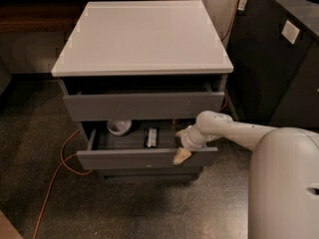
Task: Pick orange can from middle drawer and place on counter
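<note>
My gripper is to take the middle drawer's front edge (166,153) and pull it farther out before picking up the orange can, because the can sits under the upper drawer's front.
The middle drawer (124,159) is pulled out below the pale counter (144,34). Its grey inside holds a white bowl (119,127) at the back left and a flat black packet (151,137) in the middle. The orange can is mostly hidden. Only a small brownish-orange patch (174,119) shows at the back right, under the upper drawer's front. My gripper (181,152) reaches in from the right. It sits at the drawer's right end, over the front edge, right of the packet.
The upper drawer (144,105) stands slightly open above the middle one. An orange cable (55,183) runs across the speckled floor on the left. Black cabinets (279,59) with a dark worktop stand on the right. My white arm (234,131) and body (284,183) fill the lower right.
</note>
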Controlling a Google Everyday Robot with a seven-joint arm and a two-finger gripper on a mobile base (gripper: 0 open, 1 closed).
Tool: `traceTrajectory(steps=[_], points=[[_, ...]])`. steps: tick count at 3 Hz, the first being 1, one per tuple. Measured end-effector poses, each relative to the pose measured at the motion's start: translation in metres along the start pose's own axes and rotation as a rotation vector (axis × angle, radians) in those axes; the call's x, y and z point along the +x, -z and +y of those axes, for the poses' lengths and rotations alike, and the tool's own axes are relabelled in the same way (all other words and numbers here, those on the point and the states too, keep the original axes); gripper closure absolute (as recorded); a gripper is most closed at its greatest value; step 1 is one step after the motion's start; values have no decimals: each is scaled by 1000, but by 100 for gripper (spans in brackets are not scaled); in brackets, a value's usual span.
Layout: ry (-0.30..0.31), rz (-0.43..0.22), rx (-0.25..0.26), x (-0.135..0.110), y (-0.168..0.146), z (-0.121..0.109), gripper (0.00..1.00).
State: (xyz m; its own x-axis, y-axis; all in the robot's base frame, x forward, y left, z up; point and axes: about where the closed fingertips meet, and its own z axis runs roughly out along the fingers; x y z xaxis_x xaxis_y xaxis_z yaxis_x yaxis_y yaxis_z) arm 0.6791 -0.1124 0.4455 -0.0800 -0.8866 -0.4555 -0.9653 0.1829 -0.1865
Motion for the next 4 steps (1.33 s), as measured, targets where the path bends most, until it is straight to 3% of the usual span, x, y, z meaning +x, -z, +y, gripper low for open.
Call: traceTrajectory(steps=[1,3,4], points=[[10,36,31,-1,-9,-20,2],[15,84,56,-4,-17,-18,48],[20,94,31,-8,-21,-6,72]])
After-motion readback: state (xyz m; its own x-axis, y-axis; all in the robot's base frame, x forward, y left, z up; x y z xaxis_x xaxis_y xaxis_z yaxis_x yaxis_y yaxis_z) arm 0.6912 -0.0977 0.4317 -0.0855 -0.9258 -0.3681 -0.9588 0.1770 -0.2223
